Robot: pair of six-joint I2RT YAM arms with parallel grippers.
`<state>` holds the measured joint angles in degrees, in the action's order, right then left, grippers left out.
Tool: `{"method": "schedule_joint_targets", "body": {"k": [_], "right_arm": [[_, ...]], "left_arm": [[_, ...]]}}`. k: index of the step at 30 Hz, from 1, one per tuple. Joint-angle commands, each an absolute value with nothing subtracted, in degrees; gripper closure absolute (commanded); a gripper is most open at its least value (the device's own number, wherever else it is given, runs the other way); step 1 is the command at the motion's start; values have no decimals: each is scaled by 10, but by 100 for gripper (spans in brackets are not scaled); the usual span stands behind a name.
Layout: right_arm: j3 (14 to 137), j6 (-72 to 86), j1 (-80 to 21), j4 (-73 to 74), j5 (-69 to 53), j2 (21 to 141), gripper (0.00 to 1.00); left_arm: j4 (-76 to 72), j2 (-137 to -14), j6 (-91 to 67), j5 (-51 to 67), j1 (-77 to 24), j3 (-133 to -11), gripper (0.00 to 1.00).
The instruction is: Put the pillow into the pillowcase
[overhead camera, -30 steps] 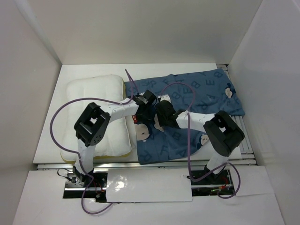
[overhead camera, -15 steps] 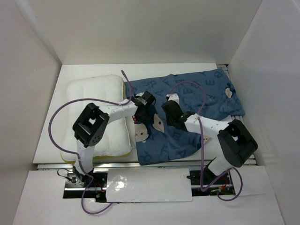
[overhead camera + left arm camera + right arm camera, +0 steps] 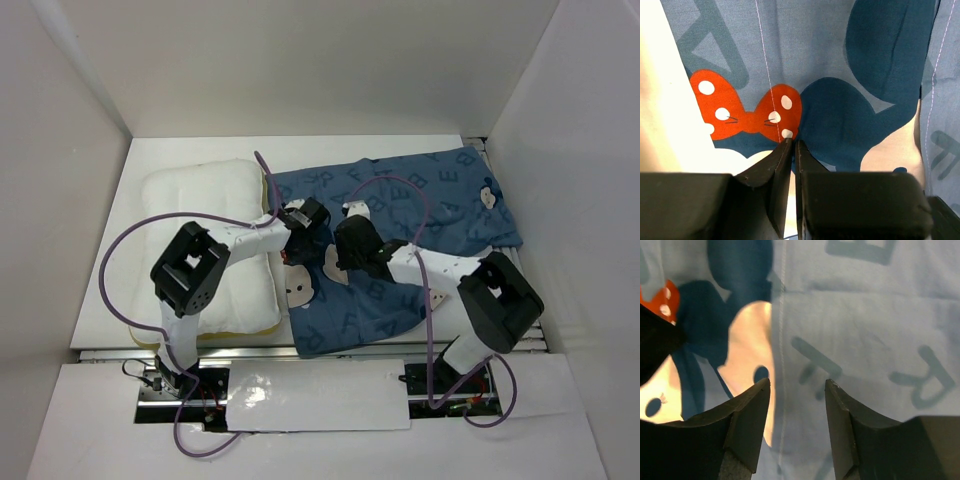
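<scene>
Next, my right gripper pinches that hem (image 3: 780, 382) and peels it away from my left gripper, because the pillowcase's upper hem is lying over the mouse face.
The white pillow (image 3: 205, 240) lies at the left of the table. The blue pillowcase (image 3: 430, 200) with letters and mouse faces lies flat to its right. My left gripper (image 3: 300, 232) is at the pillowcase's left edge next to the pillow. In the left wrist view its jaws (image 3: 792, 143) are pressed together at a stitched seam by a red bow (image 3: 747, 107), pinching the cloth. My right gripper (image 3: 342, 255) hovers just right of it. Its jaws (image 3: 797, 385) are open and empty over the pillowcase (image 3: 865, 330).
White walls enclose the table on the left, back and right. Purple cables (image 3: 120, 250) loop over both arms. The table's front edge rail (image 3: 300, 350) runs just below the pillow and pillowcase.
My right arm swung out to the right, then its gripper came back left, close to the left gripper. The left gripper has barely moved and stays shut.
</scene>
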<state>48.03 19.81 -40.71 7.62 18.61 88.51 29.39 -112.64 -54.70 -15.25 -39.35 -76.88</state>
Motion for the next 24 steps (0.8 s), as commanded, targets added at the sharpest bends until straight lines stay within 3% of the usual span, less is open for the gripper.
{"method": "schedule_joint_targets", "body": {"k": [1,9,17,19,22,24], "right_arm": [[512,200,-416,27,166,916,44],[533,224,-428,37,257,985,41],[521,319,-416,126,393,974,51],[516,332,-410,149,414,974,64],[510,346,-394,162,427,974,72],[504,341,-388,154,415,974,90]], "left_arm": [[387,-1158,-554,-165,-397,-723,78],[387,-1140,-559,-159,-397,-701,78],[393,-1135,-564,-164,-397,-701,81],[399,-1135,-570,-164,-397,-701,81],[405,-1135,-570,-171,-397,-701,81],[405,-1135,-570,-171,-397,-696,81]]}}
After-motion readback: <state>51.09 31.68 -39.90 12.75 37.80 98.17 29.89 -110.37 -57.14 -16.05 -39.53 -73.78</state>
